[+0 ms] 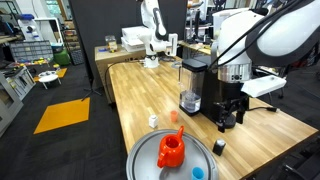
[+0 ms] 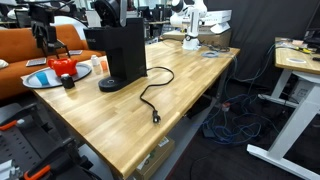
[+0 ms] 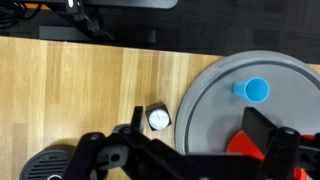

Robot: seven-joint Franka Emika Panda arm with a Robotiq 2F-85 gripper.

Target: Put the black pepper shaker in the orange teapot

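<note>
The black pepper shaker beside the grey tray is next: next my gripper goes down to it and closes on the shaker's sides (image 1: 219,145) (image 3: 157,115) around its pale top.
The black pepper shaker (image 3: 158,118), dark with a pale top, stands on the wooden table just off the edge of the grey tray (image 3: 205,95). It also shows in both exterior views (image 1: 219,147) (image 2: 68,82). The orange teapot (image 1: 171,150) sits on the tray; it shows in an exterior view (image 2: 63,66) and partly in the wrist view (image 3: 243,146). My gripper (image 3: 198,124) is open and empty above them. The shaker stands well below the fingers, close to the left one in the wrist view. In both exterior views the gripper (image 1: 230,117) (image 2: 42,40) hangs above the table.
A black coffee maker (image 1: 192,85) (image 2: 122,50) stands beside the arm, its cable (image 2: 150,100) trailing over the table. A small blue object (image 3: 256,90) (image 1: 198,172) lies on the tray. A clear-and-white shaker (image 1: 153,121) and a tiny orange piece (image 1: 172,115) stand behind the tray.
</note>
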